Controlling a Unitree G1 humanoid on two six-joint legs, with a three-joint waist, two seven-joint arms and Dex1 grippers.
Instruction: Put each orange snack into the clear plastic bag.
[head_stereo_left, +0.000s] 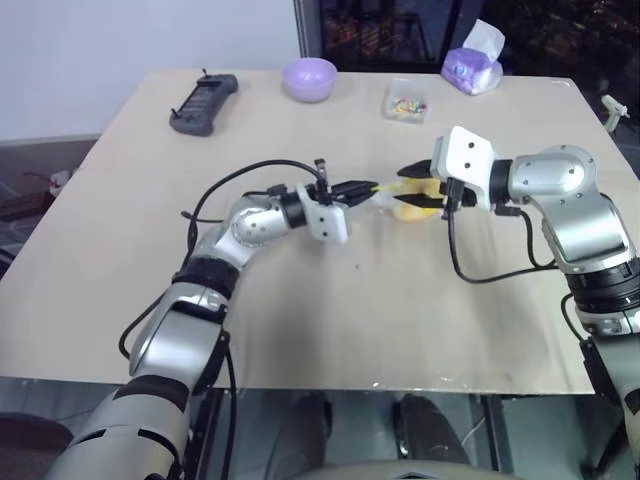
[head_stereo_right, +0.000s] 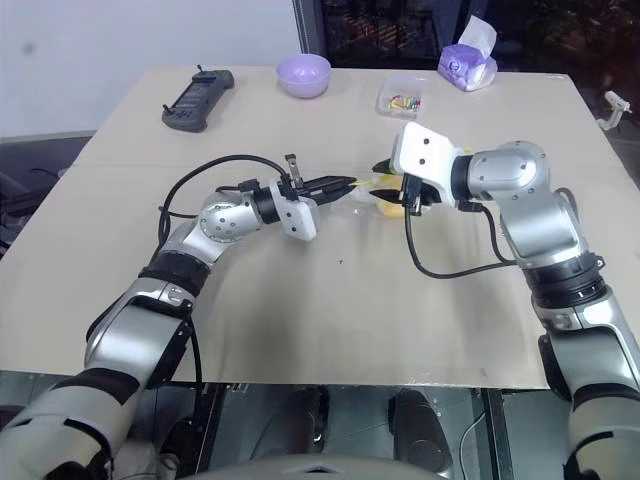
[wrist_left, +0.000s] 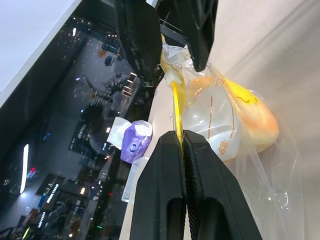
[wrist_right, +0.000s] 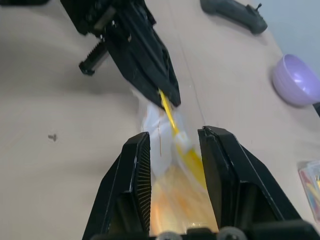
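The white slider is near my left gripper, so I need to pinch it with my right gripper and pull it along the bag's yellow strip (wrist_right: 195, 167) to the strip's far end.
My left gripper (head_stereo_left: 365, 187) is shut on the yellow strip of the clear plastic bag (wrist_left: 215, 130), held above the middle of the table (head_stereo_left: 300, 320). The orange snack (wrist_left: 257, 122), a golden-orange bun, shows through the bag's crinkly plastic. My right gripper (head_stereo_left: 408, 190) faces the left one from the right. Its fingers (wrist_right: 140, 170) stand open on either side of the snack (wrist_right: 175, 200), with the yellow strip running between them. The two grippers' tips almost meet.
At the table's far side sit a black controller (head_stereo_left: 203, 103), a purple bowl (head_stereo_left: 309, 78), a small clear box of colourful bits (head_stereo_left: 405, 100) and a purple tissue pack (head_stereo_left: 472, 65). Black cables loop from both wrists over the tabletop.
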